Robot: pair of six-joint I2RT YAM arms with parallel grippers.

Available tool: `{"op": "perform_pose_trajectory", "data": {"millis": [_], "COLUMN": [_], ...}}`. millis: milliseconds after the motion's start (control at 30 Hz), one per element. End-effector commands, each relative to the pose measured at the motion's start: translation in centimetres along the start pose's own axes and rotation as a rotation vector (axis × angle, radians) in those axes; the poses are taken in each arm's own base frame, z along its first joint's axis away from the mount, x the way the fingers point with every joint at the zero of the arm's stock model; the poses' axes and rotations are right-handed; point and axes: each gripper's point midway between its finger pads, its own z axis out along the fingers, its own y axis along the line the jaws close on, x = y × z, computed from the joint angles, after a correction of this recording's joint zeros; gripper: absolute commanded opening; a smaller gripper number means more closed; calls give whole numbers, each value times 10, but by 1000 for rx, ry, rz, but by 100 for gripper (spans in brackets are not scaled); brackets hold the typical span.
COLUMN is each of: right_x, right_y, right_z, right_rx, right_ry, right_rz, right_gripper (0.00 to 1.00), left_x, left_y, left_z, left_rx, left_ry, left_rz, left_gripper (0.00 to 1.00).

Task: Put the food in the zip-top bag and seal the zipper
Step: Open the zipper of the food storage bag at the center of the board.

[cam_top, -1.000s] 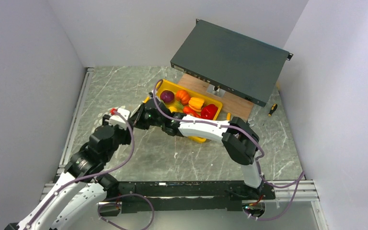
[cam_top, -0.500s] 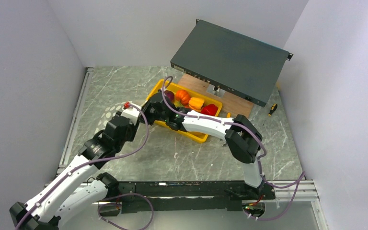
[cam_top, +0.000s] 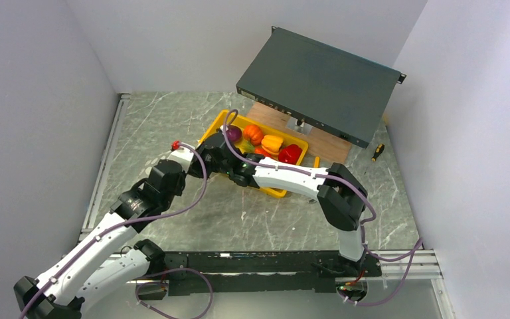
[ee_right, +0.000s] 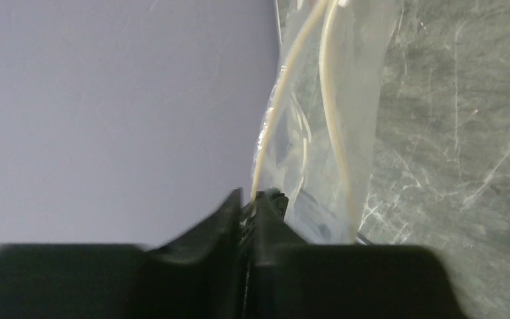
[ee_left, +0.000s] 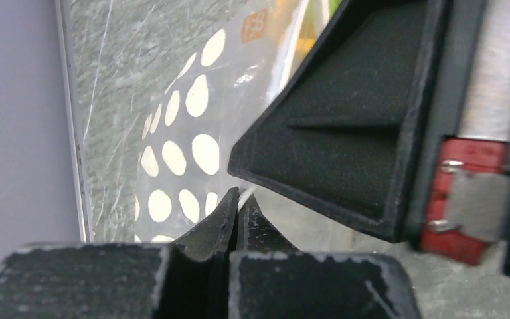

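One cream zipper strip is in both my grippers while the other zipper strip hangs free, so my right gripper should open and take the free zipper strip (ee_right: 340,156).
Clear and printed with white dots, the zip-top bag (ee_left: 179,159) hangs between both grippers just left of the yellow tray (cam_top: 275,191). In the left wrist view my left gripper (ee_left: 239,198) is shut, pinching a thin white edge of the bag. My right gripper (ee_right: 251,198) is shut on the bag's cream zipper strip (ee_right: 275,113). From above, the left gripper (cam_top: 198,158) and right gripper (cam_top: 211,151) meet tip to tip and hide part of the bag. The food lies in the tray: purple piece (cam_top: 232,133), orange piece (cam_top: 253,133), yellow piece (cam_top: 272,143), red piece (cam_top: 290,154).
A dark metal box (cam_top: 319,83) leans over a wooden board (cam_top: 285,123) behind the tray. A screwdriver (cam_top: 377,151) lies at the right. Grey walls close in left, right and back. A metal rail (cam_top: 103,166) runs along the table's left edge.
My left arm has reached forward and right to the tray's left end, and its jaws have closed on the bag's edge. The right gripper has shifted slightly toward the tray, still shut.
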Motion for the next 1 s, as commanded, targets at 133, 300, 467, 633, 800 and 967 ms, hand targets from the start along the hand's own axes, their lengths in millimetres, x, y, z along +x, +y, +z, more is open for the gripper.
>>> {"op": "perform_pose_trajectory", "data": {"millis": [133, 300, 467, 633, 800, 967], "right_x": [-11, -21, -27, -17, 3, 14], "right_y": [4, -22, -14, -11, -4, -12], "right_z": [-38, -58, -69, -44, -20, 8], "right_rx": [-140, -85, -167, -123, -132, -88], "right_ry": [82, 118, 18, 13, 12, 30], "right_rz": [-341, -587, -533, -496, -490, -479], "right_gripper": [72, 79, 81, 81, 80, 69], "left_x": [-18, -14, -14, -14, -14, -16], "left_y": [33, 45, 40, 33, 31, 31], "left_z": [-22, -23, -13, -9, -9, -11], "left_rx": [-130, -197, -155, -123, -112, -102], "left_ry": [-118, -84, -48, -41, -43, -66], "left_rz": [-160, -225, -236, -228, -227, -227], "left_gripper": [0, 0, 0, 0, 0, 0]}}
